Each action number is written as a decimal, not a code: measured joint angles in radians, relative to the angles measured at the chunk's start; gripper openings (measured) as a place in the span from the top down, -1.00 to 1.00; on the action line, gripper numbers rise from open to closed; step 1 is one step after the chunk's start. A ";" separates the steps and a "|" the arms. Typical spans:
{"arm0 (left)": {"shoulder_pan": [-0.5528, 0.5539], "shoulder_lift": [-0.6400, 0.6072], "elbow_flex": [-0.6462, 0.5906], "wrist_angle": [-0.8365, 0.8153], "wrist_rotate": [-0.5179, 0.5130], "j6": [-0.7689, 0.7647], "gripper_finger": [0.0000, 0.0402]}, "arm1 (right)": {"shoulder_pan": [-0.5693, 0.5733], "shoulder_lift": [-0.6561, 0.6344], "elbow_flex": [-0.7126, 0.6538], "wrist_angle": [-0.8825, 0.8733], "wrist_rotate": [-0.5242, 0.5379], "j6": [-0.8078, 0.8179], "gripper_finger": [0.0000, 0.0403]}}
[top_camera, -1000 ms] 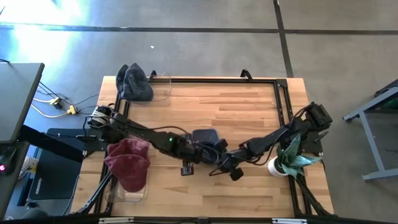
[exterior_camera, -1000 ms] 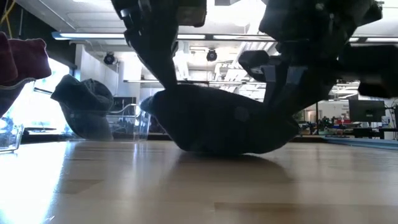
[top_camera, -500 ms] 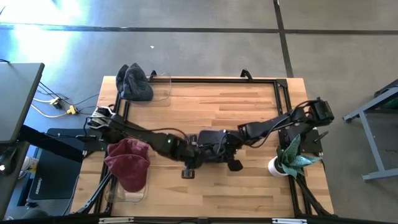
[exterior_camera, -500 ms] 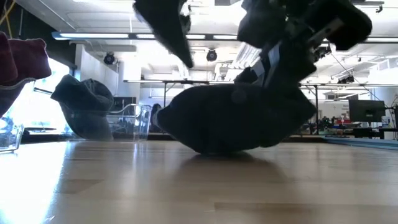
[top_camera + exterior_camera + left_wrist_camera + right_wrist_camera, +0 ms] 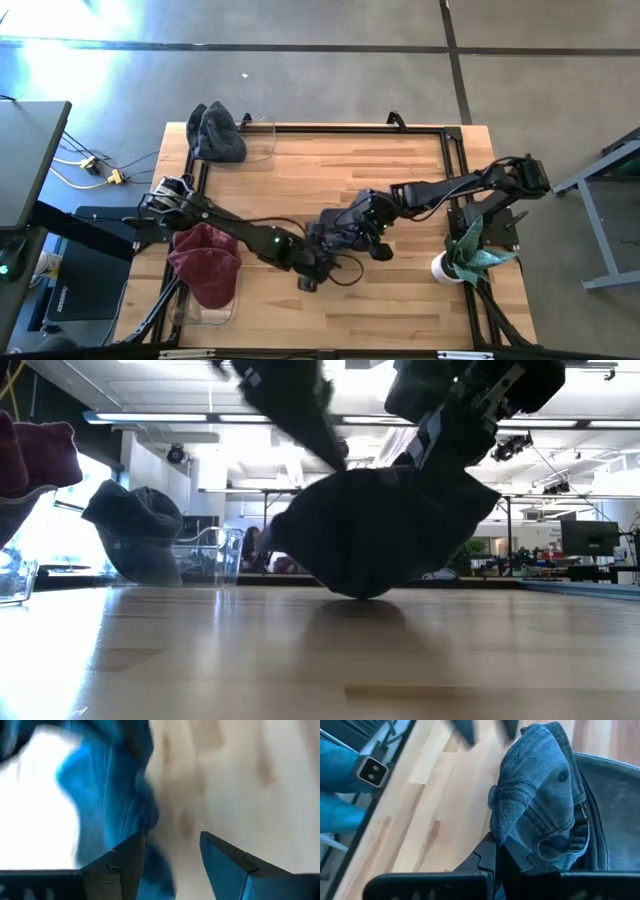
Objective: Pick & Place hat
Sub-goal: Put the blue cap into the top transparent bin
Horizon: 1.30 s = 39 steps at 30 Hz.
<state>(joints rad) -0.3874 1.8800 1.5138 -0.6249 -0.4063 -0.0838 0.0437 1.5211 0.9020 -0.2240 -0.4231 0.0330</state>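
The hat has a bunched fold pinched in my right gripper, so my left gripper will grab the hat's loose end (image 5: 526, 754) before my right gripper shifts its hold.
The dark blue denim hat (image 5: 338, 232) hangs bunched near the table's middle, with my right gripper (image 5: 364, 228) shut on it. In the low view the hat (image 5: 380, 540) bulges downward, its lowest part at or just above the tabletop. My left gripper (image 5: 322, 262) stands open at the hat's near-left side. In the left wrist view its fingers (image 5: 125, 865) are apart with bare wood between them, and the hat (image 5: 117, 795) is beside one finger. My right gripper pinches a bunched fold of denim (image 5: 520, 832) between its two shut fingers (image 5: 490, 852). They come slanting down from the table's right side. The hat hangs below the grip (image 5: 410, 470), gathered and slack. Whether its lowest part (image 5: 362, 592) rests on the wood, I cannot tell.
A grey hat (image 5: 215, 132) sits on a clear container at the far left corner. A maroon hat (image 5: 205, 262) fills another clear container at the near left. A white cup with a green plant (image 5: 462, 255) stands by the right edge.
My left gripper has opened and let go of the hat, drawing back toward the near edge. My right gripper has gone up and toward the far edge, rolling as it went. The hat, which lay low and wide, is now gathered into a hanging bunch.
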 joint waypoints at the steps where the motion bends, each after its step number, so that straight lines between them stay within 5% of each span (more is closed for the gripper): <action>1: 0.000 -0.005 0.004 -0.050 -0.015 0.001 0.07 | -0.003 -0.003 0.000 -0.009 0.004 -0.008 0.98; 8: -0.004 -0.037 0.014 -0.089 -0.049 -0.079 0.04 | -0.024 -0.004 0.000 0.029 0.004 -0.013 0.97; 15: -0.013 0.027 0.010 0.099 -0.294 0.044 0.04 | -0.044 -0.004 0.000 0.069 -0.005 0.003 0.95; 27: 0.008 0.090 0.013 0.104 -0.342 0.076 0.06 | -0.057 -0.004 0.000 0.086 -0.050 0.016 0.96; 34: 0.008 0.090 0.013 0.106 -0.267 0.054 0.52 | -0.057 -0.004 0.000 0.086 -0.050 0.015 0.93; 39: 0.008 0.090 0.013 0.106 -0.119 0.050 0.94 | -0.060 -0.007 0.000 0.084 -0.053 0.004 0.62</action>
<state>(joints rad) -0.3790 1.9701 1.5269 -0.5193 -0.5252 -0.0343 -0.0164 1.5136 0.9016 -0.1400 -0.4757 0.0375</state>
